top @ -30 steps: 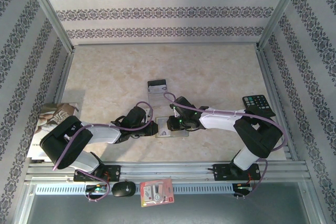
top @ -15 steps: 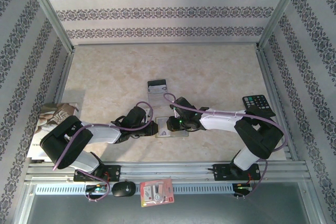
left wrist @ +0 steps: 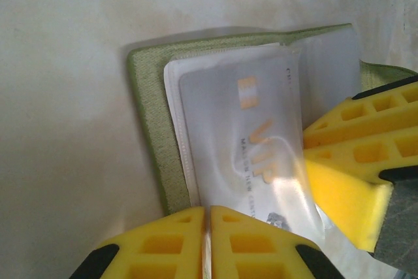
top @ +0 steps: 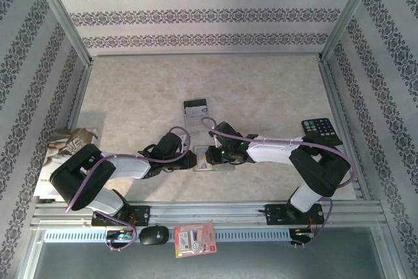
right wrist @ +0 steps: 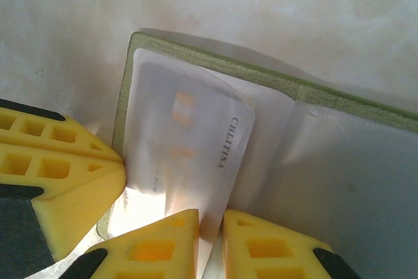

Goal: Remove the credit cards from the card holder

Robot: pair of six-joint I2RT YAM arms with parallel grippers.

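Note:
Most of the credit card is inside the pale pocket. Next, my right gripper takes a new grip on the card's free edge (right wrist: 238,161) while my left gripper pins the pocket.
The olive-green card holder (top: 222,166) lies open on the table between both grippers. My left gripper (left wrist: 209,208) is shut on the near edge of its clear pocket; a pale credit card (left wrist: 241,135) marked VIP shows through that pocket over the green cover (left wrist: 149,122). My right gripper (right wrist: 210,217) is almost shut at the edge of that same pale credit card (right wrist: 189,142), which is still mostly inside the pocket. Yellow fingers (right wrist: 52,168) of the left gripper press in beside it. From above, the left gripper (top: 193,159) and right gripper (top: 210,156) almost touch. A blackish card (top: 195,104) and a pale one (top: 193,122) lie farther back.
A black calculator (top: 320,130) sits at the right by the frame. A book (top: 65,148) lies at the left edge under the left arm. A red-and-white packet (top: 194,238) and a black mouse (top: 154,235) rest on the front rail.
The right arm has edged slightly left over the holder. The left arm has stayed where it was.

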